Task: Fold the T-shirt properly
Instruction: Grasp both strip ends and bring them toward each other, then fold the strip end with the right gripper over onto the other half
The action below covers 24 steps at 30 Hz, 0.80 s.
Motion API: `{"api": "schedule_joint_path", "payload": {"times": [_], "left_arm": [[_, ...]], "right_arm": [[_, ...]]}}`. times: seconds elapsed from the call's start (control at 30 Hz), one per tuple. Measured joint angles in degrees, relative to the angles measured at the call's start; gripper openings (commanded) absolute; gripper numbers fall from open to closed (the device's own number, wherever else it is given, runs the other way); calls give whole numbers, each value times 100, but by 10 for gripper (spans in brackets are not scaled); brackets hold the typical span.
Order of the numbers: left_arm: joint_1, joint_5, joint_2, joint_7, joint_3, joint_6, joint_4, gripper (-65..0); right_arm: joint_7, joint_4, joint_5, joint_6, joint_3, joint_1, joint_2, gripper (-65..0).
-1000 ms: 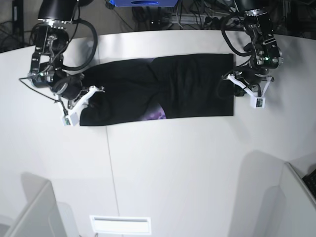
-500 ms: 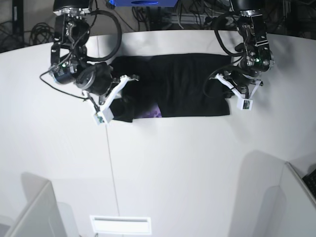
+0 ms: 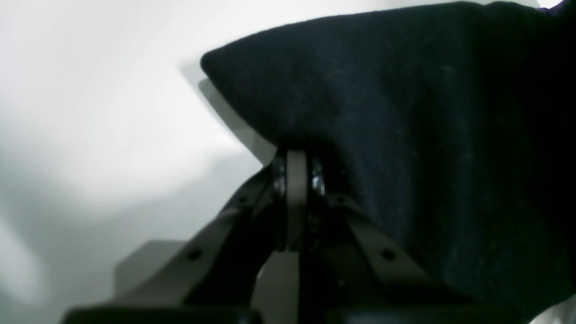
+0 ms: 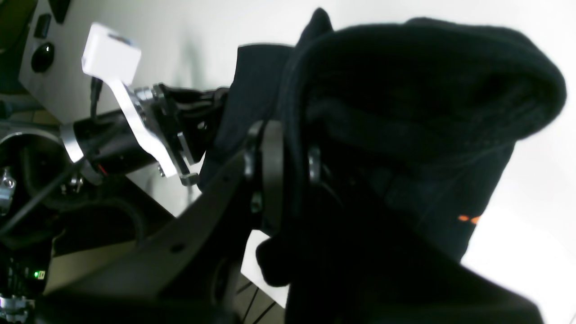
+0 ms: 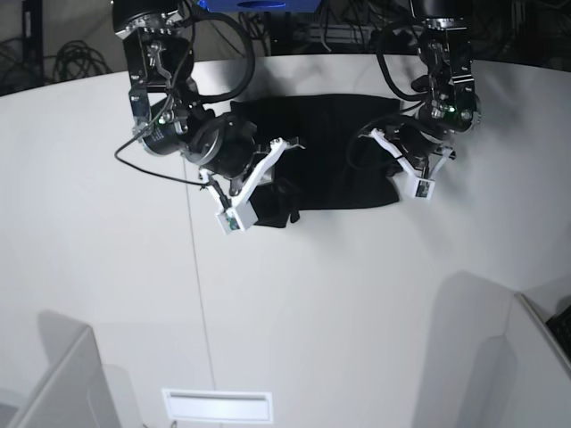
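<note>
I should release the raised fold, now held above the table, on the black T-shirt's other end (image 5: pixel 368 181) with my right gripper, once my left gripper has moved away.
The black T-shirt (image 5: pixel 330 147) lies bunched at the table's far middle, plain black side showing. My right gripper (image 5: pixel 270 192), on the base view's left, is shut on a thick fold of the shirt's end and holds it raised; the right wrist view shows the pinched cloth (image 4: pixel 405 112) between the fingers (image 4: pixel 270 171) and a small orange speck of print (image 4: pixel 468 219). My left gripper (image 5: pixel 393 176), on the base view's right, is shut on the other end; the left wrist view shows the black cloth (image 3: pixel 427 135) drooping over the closed fingertips (image 3: pixel 296 180).
The white table (image 5: pixel 312 303) has a thin seam (image 5: pixel 198 285). Grey partitions stand at the front left (image 5: pixel 53 374) and front right (image 5: pixel 526 366). A white slotted panel (image 5: pixel 217 406) is at the front edge. Cables and a blue box (image 5: pixel 259 4) lie behind the table.
Both grippers have moved toward each other. The right gripper carried its end of the shirt far to the view's right, so the shirt is much shorter and the purple print is hidden.
</note>
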Motion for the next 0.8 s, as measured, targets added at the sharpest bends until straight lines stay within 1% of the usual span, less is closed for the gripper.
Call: {"api": "schedule_joint_path", "payload": {"times": [0.07,0.1,0.2,0.27,0.33,0.4,0.6,0.73,0.8], "left_arm": [[-13,7,-9,-4,155,109,7,-650],[-15,4,-11,-15,232,291,7,-650],[-31,4,-11,-74,518,511,15,-650],[-129,31,-9,-15,710,516,13,-650],[-188,57,-4,39,778,516,-7,-650],[-190,46,4,39,778,514,-7,-650],[-201,48,-9,42,785,514,-4,-650],[-201,48,-9,42,785,511,-4,-650],[-201,46,-11,44,782,511,2,-650]], "right_arm": [[-31,-2,4,0,0,142,17,-650],[-33,-2,4,0,0,208,15,-650],[-85,0,2,0,0,315,13,-650],[-127,-2,-4,0,-15,295,4,-650],[-131,-2,-4,0,-24,264,-81,-650],[-129,-2,22,0,-39,278,-138,-650],[-122,-2,13,0,-44,280,-144,-650],[-122,-2,-13,-2,-44,275,-310,-650],[-105,-2,-50,-13,-162,273,-310,-650]]}}
